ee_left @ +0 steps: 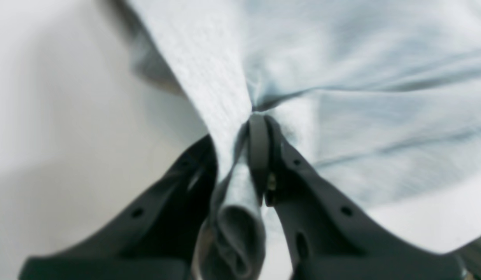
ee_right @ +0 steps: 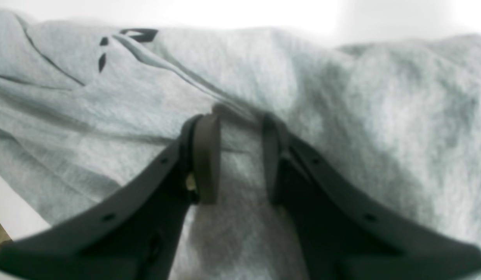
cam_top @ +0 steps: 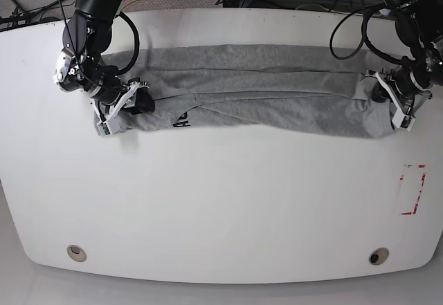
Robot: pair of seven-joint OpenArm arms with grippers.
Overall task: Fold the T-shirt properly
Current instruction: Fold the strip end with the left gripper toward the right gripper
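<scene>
I need to let go of the grey T-shirt's pinched end with my left gripper on the middle of its long, narrow band (cam_top: 248,99).
The grey T-shirt (cam_top: 263,90) lies as a long, narrow band across the far half of the white table (cam_top: 221,201). Black lettering (cam_top: 181,119) shows near its left end. In the base view my left gripper (cam_top: 377,89) is at the band's right end. The left wrist view shows this gripper (ee_left: 259,121) shut on a pinched ridge of the T-shirt (ee_left: 380,77), with a roll of cloth hanging between its fingers. At the band's left end my right gripper (cam_top: 143,102) rests part-open on the T-shirt (ee_right: 341,97), holding nothing. Its pads (ee_right: 206,163) stand a little apart, cloth filling the gap of the gripper (ee_right: 240,116).
A red tape rectangle (cam_top: 414,189) marks the table at the right. Two round holes (cam_top: 77,252) (cam_top: 378,256) sit near the front edge. Cables run along the back edge behind both arms.
</scene>
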